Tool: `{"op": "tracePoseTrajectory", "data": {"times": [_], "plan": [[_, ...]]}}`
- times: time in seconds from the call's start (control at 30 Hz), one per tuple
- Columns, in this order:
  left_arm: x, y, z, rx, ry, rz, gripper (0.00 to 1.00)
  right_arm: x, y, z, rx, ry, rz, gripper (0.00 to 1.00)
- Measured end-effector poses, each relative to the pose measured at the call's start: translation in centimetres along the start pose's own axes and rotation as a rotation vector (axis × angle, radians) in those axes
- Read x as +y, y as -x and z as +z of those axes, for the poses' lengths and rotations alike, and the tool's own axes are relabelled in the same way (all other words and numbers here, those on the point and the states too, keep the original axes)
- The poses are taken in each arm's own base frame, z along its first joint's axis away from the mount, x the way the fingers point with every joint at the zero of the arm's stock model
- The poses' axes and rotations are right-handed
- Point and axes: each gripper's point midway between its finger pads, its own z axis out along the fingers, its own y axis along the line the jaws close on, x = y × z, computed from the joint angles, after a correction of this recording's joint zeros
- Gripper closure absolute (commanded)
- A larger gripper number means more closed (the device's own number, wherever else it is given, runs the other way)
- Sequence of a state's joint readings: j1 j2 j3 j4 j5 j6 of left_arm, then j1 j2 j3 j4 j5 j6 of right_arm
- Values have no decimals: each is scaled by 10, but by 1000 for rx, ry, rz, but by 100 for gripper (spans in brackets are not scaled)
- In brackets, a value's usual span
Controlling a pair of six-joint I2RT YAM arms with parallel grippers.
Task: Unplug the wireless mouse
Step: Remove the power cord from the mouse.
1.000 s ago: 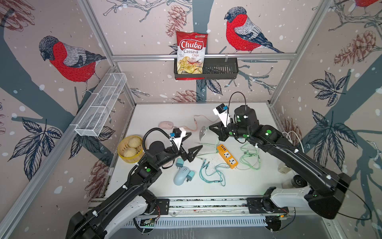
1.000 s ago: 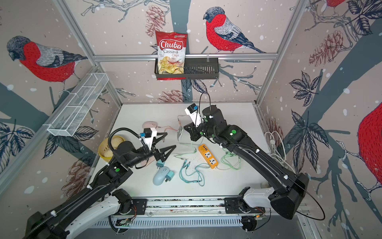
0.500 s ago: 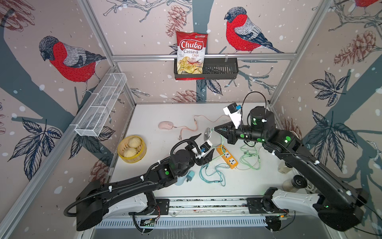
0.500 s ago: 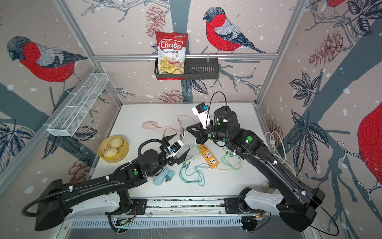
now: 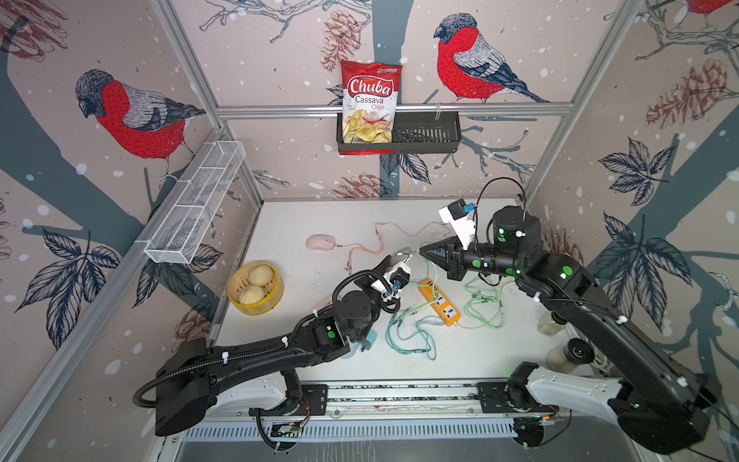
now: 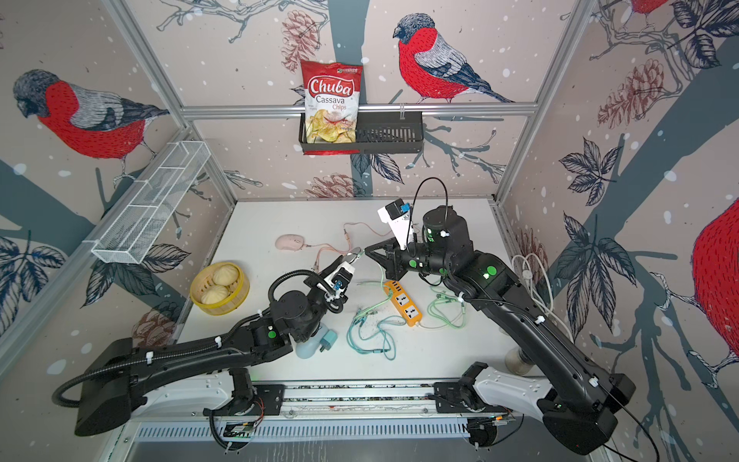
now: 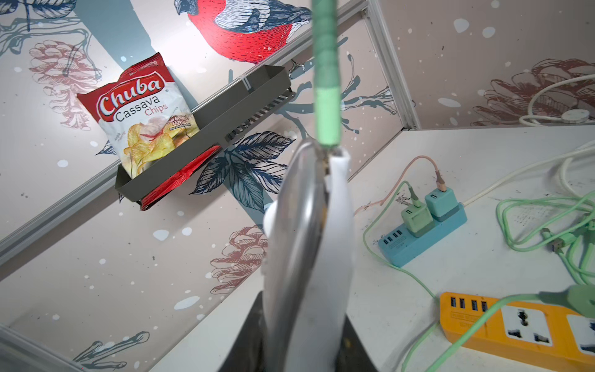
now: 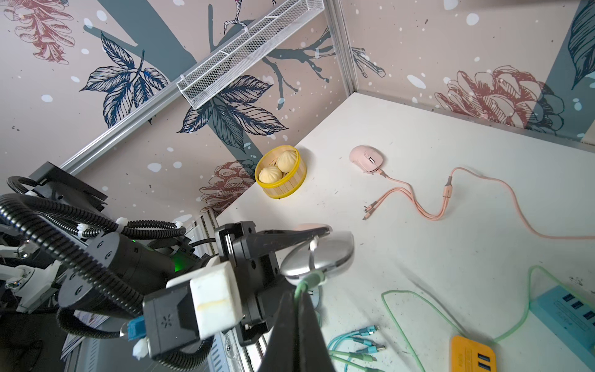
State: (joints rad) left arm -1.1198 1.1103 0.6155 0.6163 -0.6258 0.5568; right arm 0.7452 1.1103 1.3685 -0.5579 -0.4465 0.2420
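Observation:
The robot's right gripper is holding the green cable behind its plug, so it should open, move nearer to the mouse and grab the plug body (image 7: 328, 118) before it pulls.
The wireless mouse (image 5: 401, 253), silver and white, hangs above the middle of the table (image 5: 312, 224). My left gripper (image 5: 395, 262) is shut on it, with a dark finger (image 7: 254, 325) on each side of its body (image 7: 306, 244). A green cable (image 7: 326, 96) is plugged into the mouse's front end. My right gripper (image 5: 424, 250) is shut on that cable just behind the plug (image 8: 309, 279), its tips (image 8: 301, 301) almost touching the mouse (image 8: 318, 254). Both top views show the two grippers meeting tip to tip at the mouse (image 6: 354, 253).
A pink mouse (image 5: 320, 242) with a pink cable lies at the back left. An orange power strip (image 5: 439, 301), green and teal cables (image 5: 412, 336) lie below the grippers. A blue power strip (image 7: 421, 233), a steamer basket (image 5: 258, 309) and a blue mouse (image 6: 310, 348) are nearby.
My left arm reached in from the front left and its open jaws closed on the mouse. The right gripper kept hold of the green cable and moved up and to the right.

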Motion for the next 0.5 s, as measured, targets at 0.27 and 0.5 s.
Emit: {"op": "tracePoseTrajectory", "data": {"times": [0.27,0.5], "plan": [[8,2,-7,2,2,23,100,-9,-5,0,8,-11,5,72],[7,-3,-16,32,-55,117,100,-6,-31,15,64,17,11,63]]}}
